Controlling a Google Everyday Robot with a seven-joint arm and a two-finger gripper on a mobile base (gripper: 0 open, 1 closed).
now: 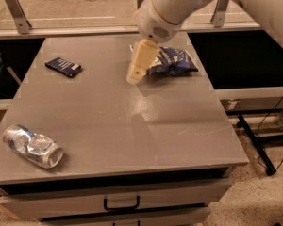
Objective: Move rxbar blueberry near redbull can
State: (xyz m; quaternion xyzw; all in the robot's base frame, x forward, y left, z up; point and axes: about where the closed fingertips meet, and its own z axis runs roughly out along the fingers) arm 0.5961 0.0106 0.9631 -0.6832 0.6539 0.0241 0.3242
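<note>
Next, my gripper closes at the middle of the rxbar blueberry [66,68], to move it near the redbull can.
The rxbar blueberry [62,66] is a small flat dark navy wrapper with a white marking, lying at the far left of the grey table [113,121]. The redbull can [33,146] is a crushed silver can with bluish patches, lying on its side at the near left corner. My gripper [137,72] hangs from the white arm over the middle back of the table, well right of the bar, and holds nothing.
A blue-and-white chip bag [172,61] lies at the back right, just behind the gripper. A glass rail with metal brackets [16,11] runs behind the table. A drawer handle [121,204] shows below the front edge. Cables lie on the floor at the right.
</note>
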